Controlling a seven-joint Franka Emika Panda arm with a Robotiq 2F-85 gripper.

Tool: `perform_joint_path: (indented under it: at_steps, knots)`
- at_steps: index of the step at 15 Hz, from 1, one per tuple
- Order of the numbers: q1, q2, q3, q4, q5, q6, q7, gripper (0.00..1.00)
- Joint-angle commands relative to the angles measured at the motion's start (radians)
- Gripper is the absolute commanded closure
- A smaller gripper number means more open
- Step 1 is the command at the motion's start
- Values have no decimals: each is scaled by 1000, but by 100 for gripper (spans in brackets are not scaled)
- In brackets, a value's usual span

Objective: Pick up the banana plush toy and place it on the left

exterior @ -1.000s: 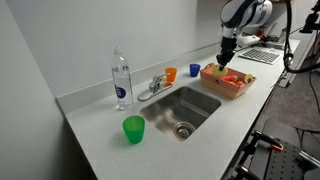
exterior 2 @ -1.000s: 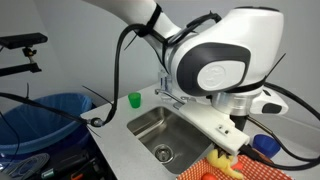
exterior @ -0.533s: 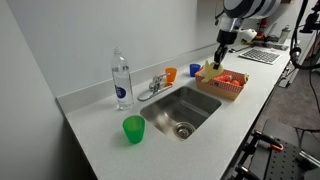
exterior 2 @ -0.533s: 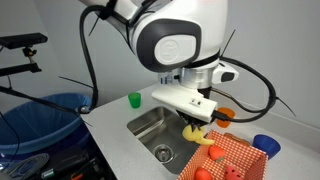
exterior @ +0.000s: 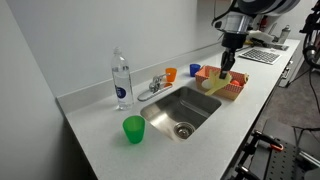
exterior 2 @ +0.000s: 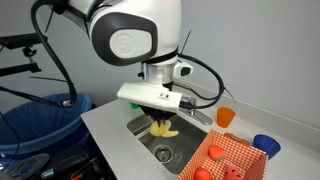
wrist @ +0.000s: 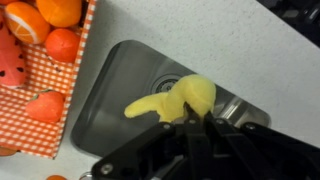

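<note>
I need to use my gripper to set the banana plush toy down on the white counter (exterior: 238, 110) (wrist: 235, 66) between the steel sink and the front edge. The toy now hangs above the sink.
The banana plush toy (wrist: 175, 100) is pale yellow and hangs from my gripper (wrist: 190, 120), which is shut on it. In the wrist view it hangs over the steel sink (wrist: 105, 110). It also shows in both exterior views (exterior: 213, 83) (exterior 2: 163, 127), held in the air above the sink (exterior: 182, 108) (exterior 2: 150, 135), beside the red checked basket (exterior: 238, 88). My gripper (exterior: 227, 70) (exterior 2: 160, 112) is above the sink's basin.
The basket (wrist: 40, 125) (exterior 2: 250, 160) holds red and orange toy fruits (wrist: 45, 20). An orange cup (exterior: 171, 74) (exterior 2: 226, 117), a blue cup (exterior: 195, 70) (exterior 2: 266, 145), a faucet (exterior: 153, 86), a water bottle (exterior: 121, 80) and a green cup (exterior: 133, 129) (exterior 2: 134, 99) stand around the sink.
My gripper has carried the banana plush toy up out of the basket and sideways over the sink.
</note>
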Motion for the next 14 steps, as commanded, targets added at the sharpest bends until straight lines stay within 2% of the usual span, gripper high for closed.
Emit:
perform_joint_path:
  at_steps: [1,5,6,14]
  knots:
    - [31,-146,-14,-135,-44,-37,-103,98]
    - [39,-210,-11,-243,-94,-26,-169,98]
    - [46,-147,-14,-171,-97,-51,-182,98]
    - [39,-107,-5,-182,-143,-11,-169,98]
